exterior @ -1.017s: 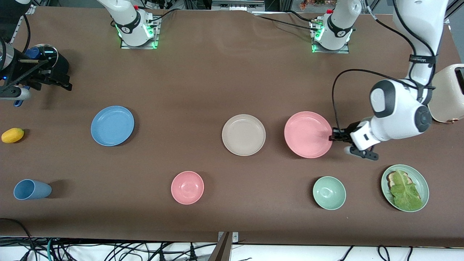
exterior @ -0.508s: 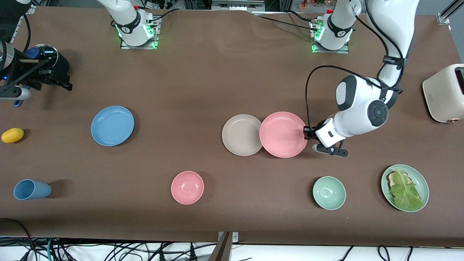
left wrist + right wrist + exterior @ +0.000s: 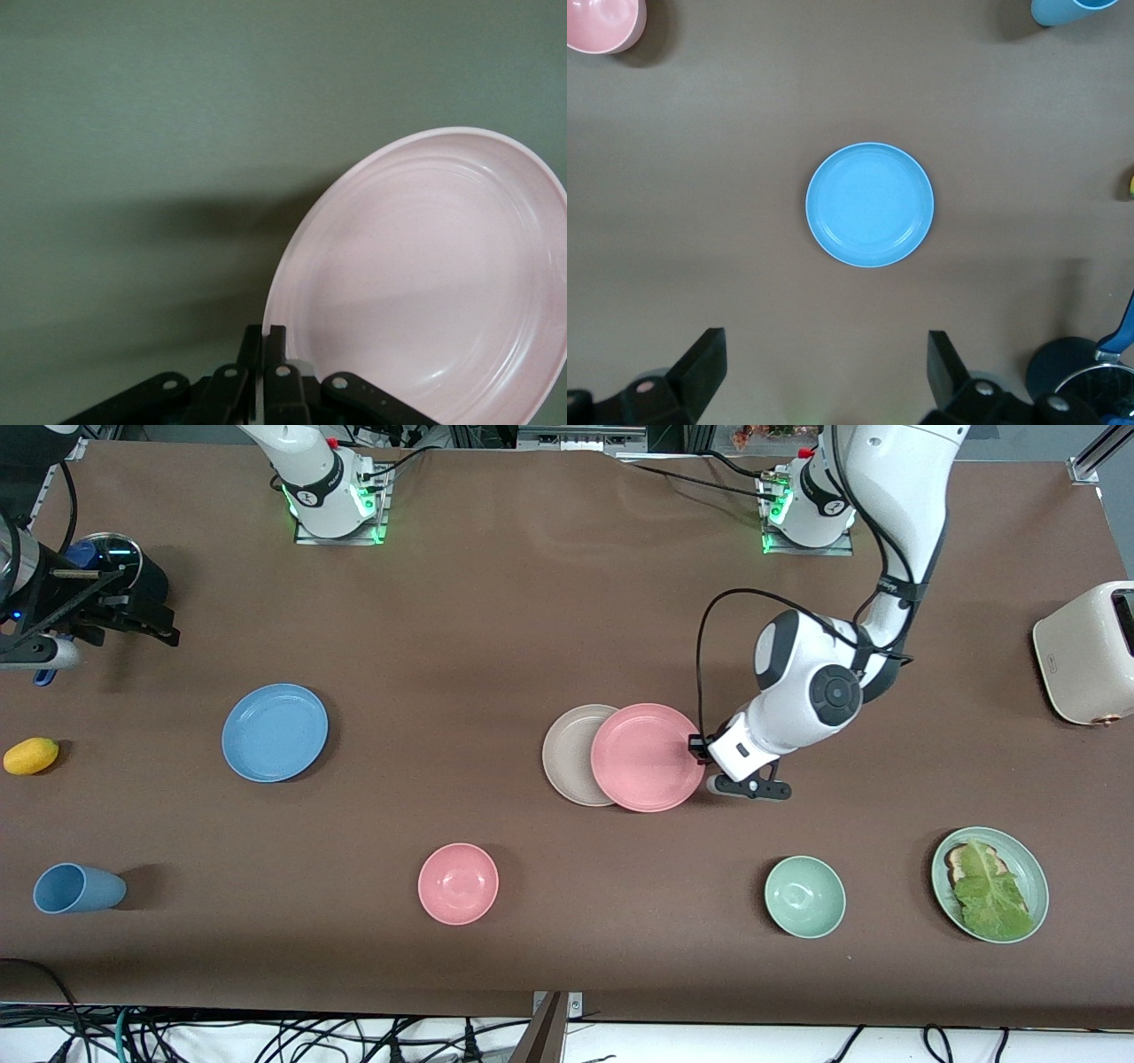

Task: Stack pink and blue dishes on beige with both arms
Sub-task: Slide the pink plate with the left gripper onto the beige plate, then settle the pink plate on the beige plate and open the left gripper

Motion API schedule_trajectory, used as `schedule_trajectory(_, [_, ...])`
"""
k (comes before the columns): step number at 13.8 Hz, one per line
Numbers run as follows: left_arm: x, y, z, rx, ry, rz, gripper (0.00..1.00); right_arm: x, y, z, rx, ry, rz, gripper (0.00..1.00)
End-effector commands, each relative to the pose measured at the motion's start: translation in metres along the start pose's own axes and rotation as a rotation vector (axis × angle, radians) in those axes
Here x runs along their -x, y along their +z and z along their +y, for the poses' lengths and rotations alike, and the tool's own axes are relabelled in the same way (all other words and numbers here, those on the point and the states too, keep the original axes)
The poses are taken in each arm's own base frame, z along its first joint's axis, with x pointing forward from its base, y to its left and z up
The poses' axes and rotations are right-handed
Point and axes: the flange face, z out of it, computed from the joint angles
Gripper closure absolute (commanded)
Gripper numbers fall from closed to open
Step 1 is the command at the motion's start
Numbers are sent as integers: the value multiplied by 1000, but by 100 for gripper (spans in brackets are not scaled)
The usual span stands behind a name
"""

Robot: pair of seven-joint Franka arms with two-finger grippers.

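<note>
My left gripper has the pink plate, tilted partly over the beige plate now. It will put it down flat on top of the beige plate (image 3: 595,755), centred over it, and let go.
My left gripper (image 3: 700,749) is shut on the rim of the pink plate (image 3: 648,757). It holds the plate tilted, partly over the beige plate (image 3: 567,755), covering the half of it toward the left arm's end. In the left wrist view the fingers (image 3: 276,341) pinch the pink plate's (image 3: 425,283) rim. The blue plate (image 3: 275,732) lies flat toward the right arm's end. My right gripper (image 3: 146,622) hangs open, high at that end of the table. In the right wrist view the blue plate (image 3: 870,204) lies below the open right gripper (image 3: 826,347), with nothing between the fingers.
Nearer the camera lie a pink bowl (image 3: 458,883), a green bowl (image 3: 804,896), a green plate with bread and lettuce (image 3: 1028,859) and a blue cup on its side (image 3: 75,887). A yellow fruit (image 3: 31,755), a lidded pot (image 3: 111,558) and a toaster (image 3: 1090,651) stand at the table's ends.
My left arm has carried the pink plate sideways toward the right arm's end until it overlaps the beige plate. The right arm has not moved.
</note>
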Motion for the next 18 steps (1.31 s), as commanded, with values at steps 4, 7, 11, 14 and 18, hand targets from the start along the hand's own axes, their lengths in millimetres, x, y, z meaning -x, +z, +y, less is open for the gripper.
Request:
schedule_trajectory(4, [0, 23, 40, -17, -34, 28, 100, 6, -2, 2, 1, 7, -5, 0])
schedule_trajectory(7, [3, 27, 62, -13, -72, 45, 100, 5, -2, 3, 0, 7, -5, 0])
schedule_trajectory(11, [5, 41, 82, -14, -112, 40, 100, 5, -1, 3, 1, 7, -9, 0])
schedule_trajectory(14, [4, 40, 80, -43, -89, 51, 100, 6, -2, 3, 1, 11, -5, 0])
schedule_trajectory(18, [5, 38, 72, -68, -72, 52, 100, 6, -2, 2, 1, 10, -7, 0])
